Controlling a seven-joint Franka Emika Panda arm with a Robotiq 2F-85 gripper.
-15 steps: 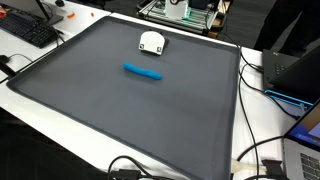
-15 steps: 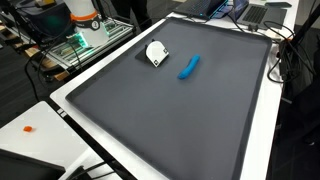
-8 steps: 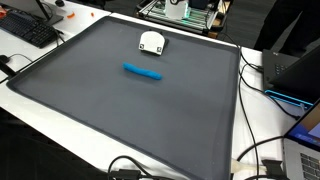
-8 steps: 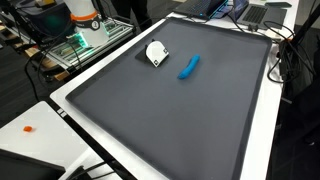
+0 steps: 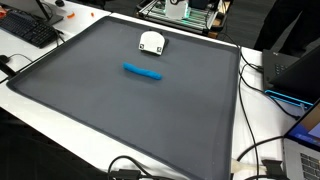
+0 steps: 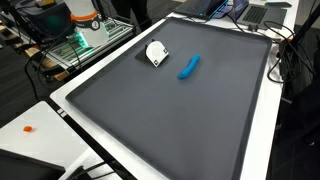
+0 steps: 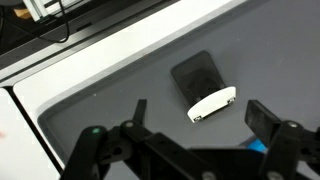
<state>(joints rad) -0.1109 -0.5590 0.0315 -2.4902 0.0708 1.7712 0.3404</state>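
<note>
The top edge (image 5: 152, 33) (image 7: 212, 104) of the white holder, at its upright panel beside the dark base, will be gripped by my gripper.
A small white holder with a dark base (image 5: 151, 42) stands on a large dark grey mat (image 5: 90, 100) near its far edge; it also shows in both exterior views (image 6: 157, 53). A blue marker-like stick (image 5: 142, 71) lies flat near it (image 6: 188, 67). Of the arm, only the base shows in both exterior views. In the wrist view my gripper (image 7: 195, 125) is open and empty, high above the mat, with the white holder (image 7: 208, 95) between and beyond its fingers. A sliver of the blue stick (image 7: 257, 146) shows by one finger.
The mat lies on a white table (image 5: 40, 95). A keyboard (image 5: 28, 32) and a metal frame rig (image 5: 180, 12) stand beyond it. Cables (image 5: 262, 160) and a laptop (image 5: 300, 150) lie at one side. An orange and white object (image 6: 82, 14) stands by a green board (image 6: 75, 42).
</note>
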